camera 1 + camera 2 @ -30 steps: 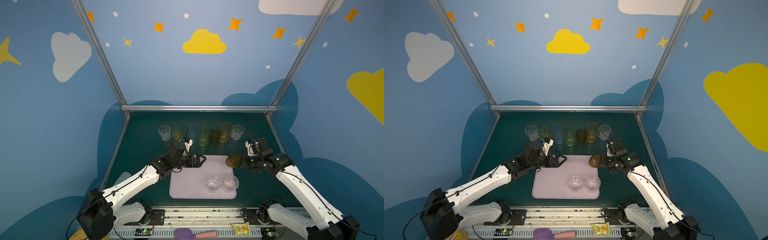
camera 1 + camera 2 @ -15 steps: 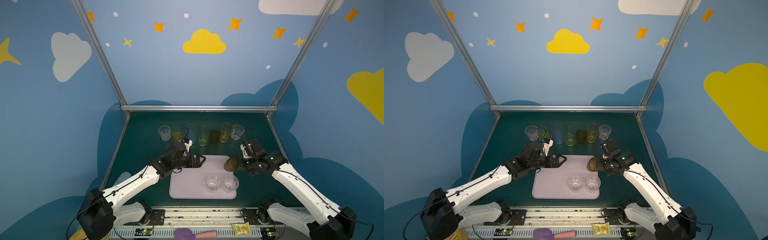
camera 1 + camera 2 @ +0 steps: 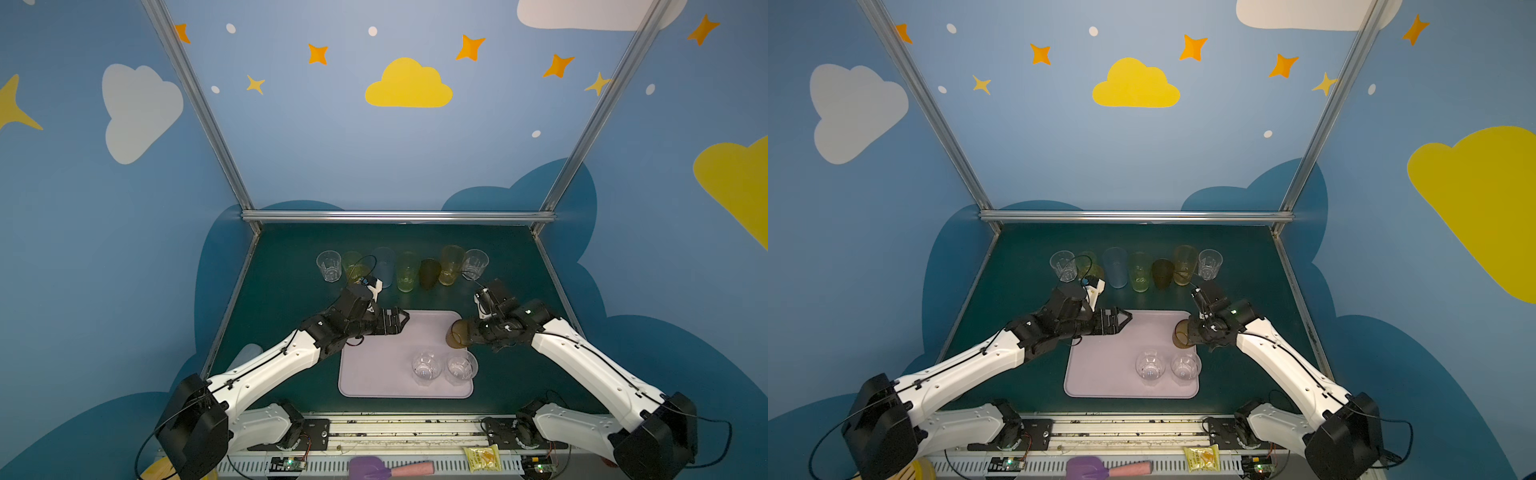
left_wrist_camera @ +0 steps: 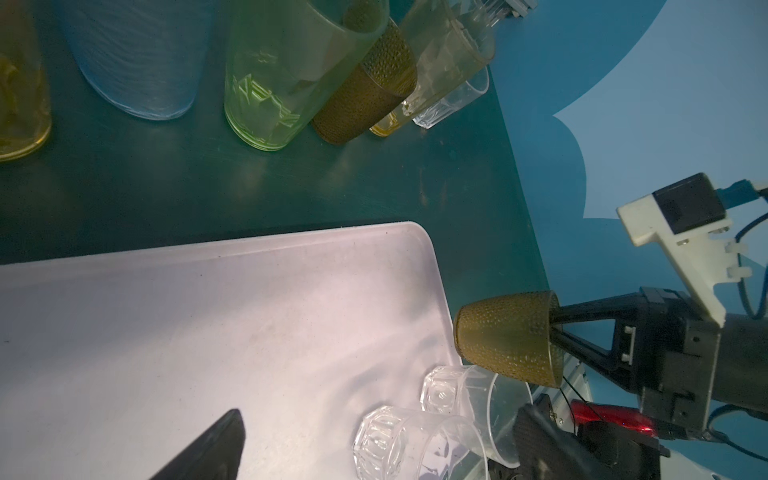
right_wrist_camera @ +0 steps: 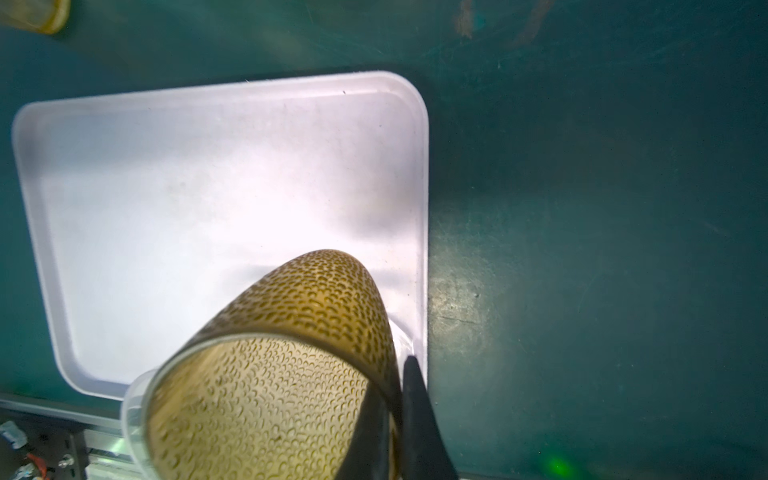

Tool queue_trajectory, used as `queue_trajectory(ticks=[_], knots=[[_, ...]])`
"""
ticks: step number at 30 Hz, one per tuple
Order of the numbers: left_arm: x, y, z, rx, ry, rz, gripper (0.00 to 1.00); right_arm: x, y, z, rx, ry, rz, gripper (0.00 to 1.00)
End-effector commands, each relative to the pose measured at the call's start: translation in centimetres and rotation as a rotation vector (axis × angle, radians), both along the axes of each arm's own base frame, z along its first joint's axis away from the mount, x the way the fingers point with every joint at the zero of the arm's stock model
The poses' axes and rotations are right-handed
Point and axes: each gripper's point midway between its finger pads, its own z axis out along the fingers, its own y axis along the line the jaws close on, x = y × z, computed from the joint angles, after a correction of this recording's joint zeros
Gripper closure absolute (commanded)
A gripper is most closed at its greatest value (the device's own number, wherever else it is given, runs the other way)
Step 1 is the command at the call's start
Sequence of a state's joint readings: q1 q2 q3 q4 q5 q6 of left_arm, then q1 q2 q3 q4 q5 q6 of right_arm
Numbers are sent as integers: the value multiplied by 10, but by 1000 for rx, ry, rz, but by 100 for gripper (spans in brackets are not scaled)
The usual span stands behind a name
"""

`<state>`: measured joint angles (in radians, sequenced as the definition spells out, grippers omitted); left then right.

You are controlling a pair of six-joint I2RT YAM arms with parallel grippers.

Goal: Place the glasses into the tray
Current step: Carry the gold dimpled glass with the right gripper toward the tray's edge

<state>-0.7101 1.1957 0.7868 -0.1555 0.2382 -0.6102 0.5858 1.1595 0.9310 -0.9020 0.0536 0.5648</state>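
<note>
I will use my right gripper to set the brown dimpled glass down inside the tray's short edge (image 3: 456, 347) (image 5: 372, 278), just behind the clear glasses.
My right gripper (image 3: 471, 332) (image 5: 399, 374) is shut on the rim of a brown dimpled glass (image 3: 457, 334) (image 3: 1181, 334) (image 4: 507, 336) (image 5: 291, 353). The glass lies tilted sideways in the air over the right edge of the pale pink tray (image 3: 374, 365) (image 3: 1100, 365) (image 4: 166, 332) (image 5: 166, 187). Two clear faceted glasses (image 3: 426, 365) (image 3: 460, 366) (image 4: 399, 440) stand in the tray's near right part, just below the held one. My left gripper (image 3: 403, 320) (image 3: 1126, 319) hangs open and empty over the tray's far left corner.
Several more glasses stand in a row behind the tray: clear (image 3: 329, 266), yellow, blue (image 3: 383, 266), green (image 3: 406, 272), dark brown (image 3: 429, 273), yellow (image 3: 451, 264), clear (image 3: 474, 264). A purple-pink spatula (image 3: 386, 467) and a yellow packet (image 3: 482, 457) lie by the front rail.
My right gripper has lowered the brown glass a little over the tray's right edge. The left arm has stayed still.
</note>
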Motion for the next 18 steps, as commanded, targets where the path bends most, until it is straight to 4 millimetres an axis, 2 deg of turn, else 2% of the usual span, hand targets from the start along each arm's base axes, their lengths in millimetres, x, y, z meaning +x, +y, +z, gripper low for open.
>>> queue_trajectory(ticks=[1,15,18], knots=[[-2,5,-10,24,17,16,0,-5,-4,-12,-39,34,-4,100],[-5,7,-13,32,26,17,0,-3,-4,-32,-67,64,-15,100],[-2,11,-13,46,17,40,0,-2,-3,-36,-71,70,-16,95]])
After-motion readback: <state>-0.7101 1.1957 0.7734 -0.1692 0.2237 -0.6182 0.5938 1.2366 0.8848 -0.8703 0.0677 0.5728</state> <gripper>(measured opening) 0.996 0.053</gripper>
